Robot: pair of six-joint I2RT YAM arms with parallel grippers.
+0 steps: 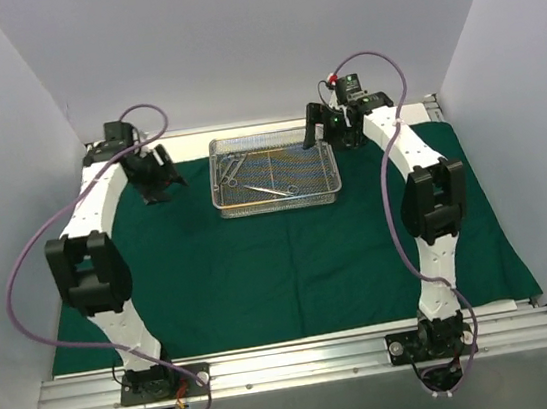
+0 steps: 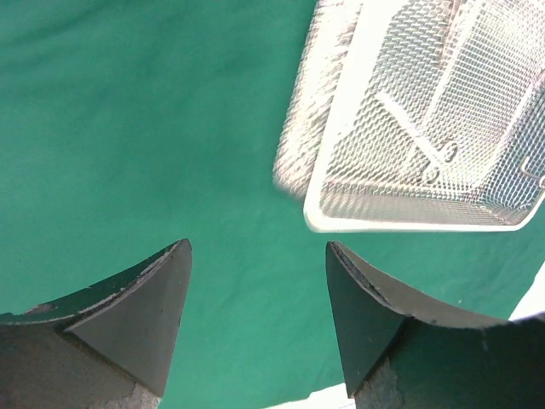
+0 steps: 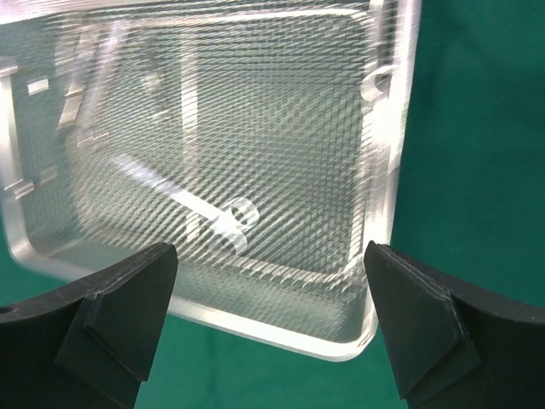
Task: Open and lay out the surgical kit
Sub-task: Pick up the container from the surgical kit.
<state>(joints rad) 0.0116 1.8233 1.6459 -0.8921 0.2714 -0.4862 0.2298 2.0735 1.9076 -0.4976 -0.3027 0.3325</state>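
Note:
My left gripper will hold the silver wire-mesh tray at the rim of its short side [image 1: 214, 183] [image 2: 341, 123], opposite my right gripper.
The surgical kit lies unwrapped. Its dark green drape [image 1: 283, 274] is spread flat over the table, and the silver wire-mesh tray [image 1: 328, 193] stands on it at the back centre. Slim steel instruments [image 1: 272, 190] lie inside the tray. My left gripper [image 1: 162, 184] hovers over bare drape [image 2: 128, 128] just left of the tray [image 2: 409, 223], open and empty [image 2: 259, 247]. My right gripper [image 1: 328, 133] is at the tray's far right corner, open [image 3: 271, 249], with the tray's rim [image 3: 281, 328] below its fingers and an instrument's ring handle [image 3: 240, 213] visible through the mesh.
White walls close in the workspace on the left, right and back. A metal rail [image 1: 294, 361] carrying both arm bases runs along the near edge. Purple cables [image 1: 20, 268] loop beside each arm.

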